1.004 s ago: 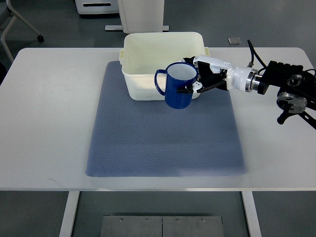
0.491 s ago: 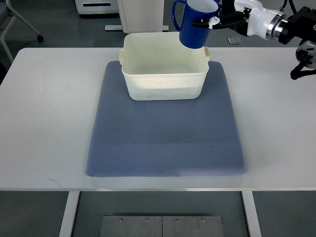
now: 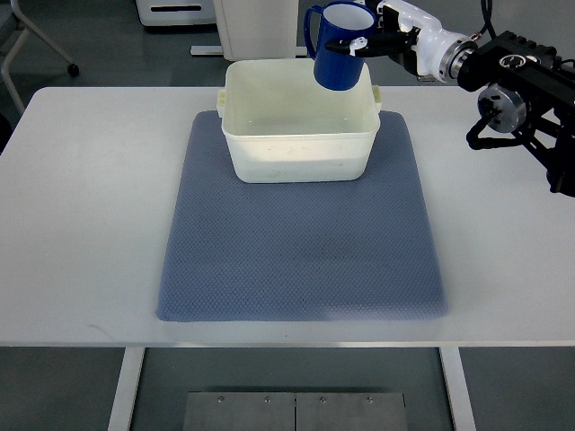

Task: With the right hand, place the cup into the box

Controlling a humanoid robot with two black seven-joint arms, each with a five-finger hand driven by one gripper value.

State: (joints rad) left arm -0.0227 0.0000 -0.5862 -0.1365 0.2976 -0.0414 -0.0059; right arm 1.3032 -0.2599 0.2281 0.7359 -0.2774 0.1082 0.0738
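Observation:
My right gripper needs to let go of the blue cup inside the cream box (image 3: 334, 120), close to the box's near side, the one on my arm's side.
A blue cup (image 3: 339, 48) with a white inside and its handle to the left hangs upright in the air over the far right part of the cream box (image 3: 299, 162). My right hand (image 3: 373, 38) is shut on the cup's right side; its arm comes in from the right edge. The box sits at the far end of the blue-grey mat (image 3: 301, 247) and looks empty. The left arm does not show.
The white table (image 3: 81, 224) carries the mat and box. Beyond the table's far edge stand a white pedestal base (image 3: 256, 27), a white device (image 3: 175, 11) and a chair leg (image 3: 36, 45) on the grey floor.
A second ago the cup stood low at the box's near right corner. It was lifted high over the far right corner, then shifted a little left and down.

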